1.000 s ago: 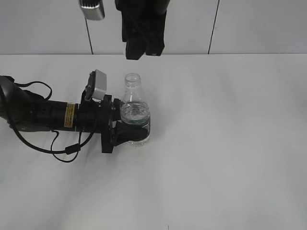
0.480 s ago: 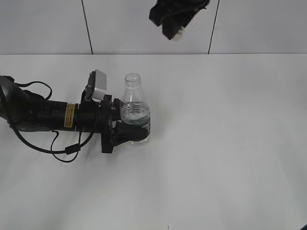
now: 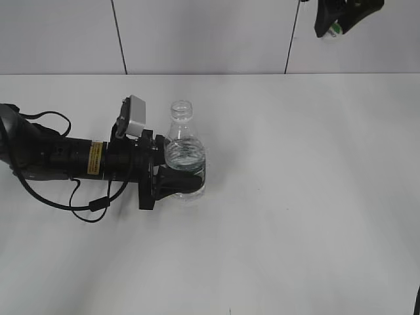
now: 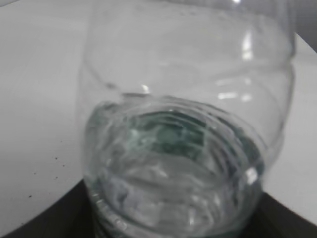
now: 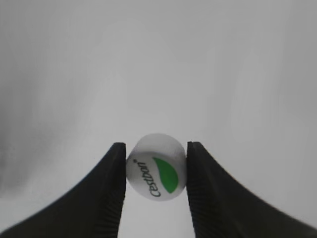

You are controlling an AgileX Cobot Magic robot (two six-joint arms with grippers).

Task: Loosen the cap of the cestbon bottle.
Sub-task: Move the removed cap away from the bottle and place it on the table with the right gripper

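Observation:
The robot's right gripper should set the cap down on the bare table [image 3: 308, 150] beside the cestbon bottle, well clear of the left gripper.
The cestbon bottle [image 3: 184, 149] stands upright on the white table, clear plastic, part full of water, its neck open with no cap on it. My left gripper [image 3: 180, 182] is shut on the bottle's lower body. In the left wrist view the bottle [image 4: 183, 124] fills the frame. My right gripper [image 3: 335, 26] is high at the top right, far from the bottle. It is shut on the cap [image 5: 156, 165], white with a green half-disc and "Cestbon" lettering, which also shows in the exterior view [image 3: 336, 29].
The left arm [image 3: 72, 157] lies low across the left of the white table [image 3: 308, 197], with a black cable [image 3: 79, 200] looping beside it. A tiled white wall [image 3: 210, 33] stands behind the table.
My right gripper has swung from above the bottle to the upper right, carrying the cap away. The bottle and the left gripper have not moved.

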